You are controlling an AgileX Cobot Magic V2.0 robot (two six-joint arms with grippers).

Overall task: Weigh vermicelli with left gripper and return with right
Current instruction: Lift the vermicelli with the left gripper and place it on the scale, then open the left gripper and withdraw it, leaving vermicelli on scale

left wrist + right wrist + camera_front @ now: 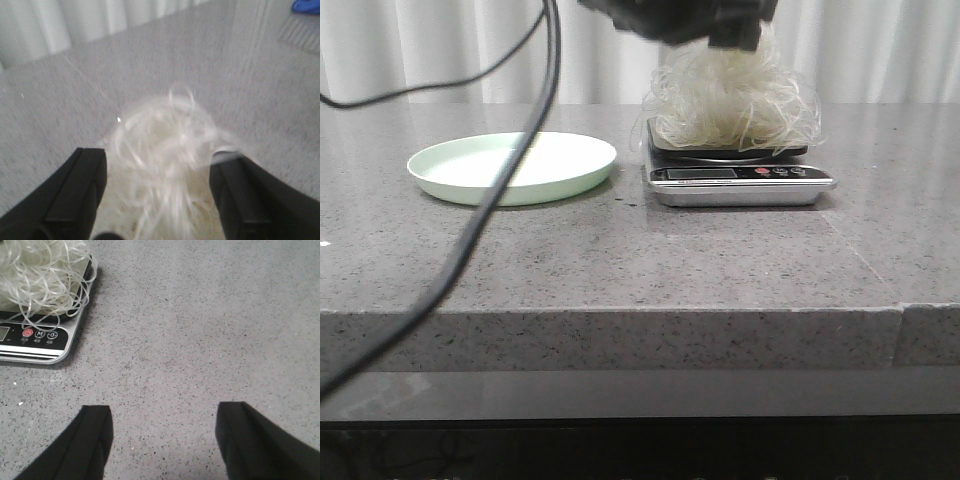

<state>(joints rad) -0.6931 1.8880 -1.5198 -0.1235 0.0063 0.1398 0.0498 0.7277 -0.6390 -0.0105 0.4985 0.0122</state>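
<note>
I need to next move my right gripper to the top of the vermicelli (745, 72) (17, 265), which is still on the silver scale, and close it there to put it back.
The vermicelli (730, 105), a fluffy white nest of thin strands, rests on the black platform of the silver scale (740, 182). My left gripper (720, 40) hangs right above it at the top of the front view. In the left wrist view the left gripper (159, 160) is open, its black fingers (82, 190) wide apart on either side of the blurred vermicelli (165, 145). My right gripper (166, 412) is open and empty over bare table, with the scale (40, 340) and the vermicelli (40, 275) off to one side. It is out of the front view.
A pale green round plate (512, 165) sits empty to the left of the scale. A black cable (490, 200) hangs across the front view's left side. The grey stone table (640, 260) has its front edge close to the camera. A blue object (306, 5) lies far off.
</note>
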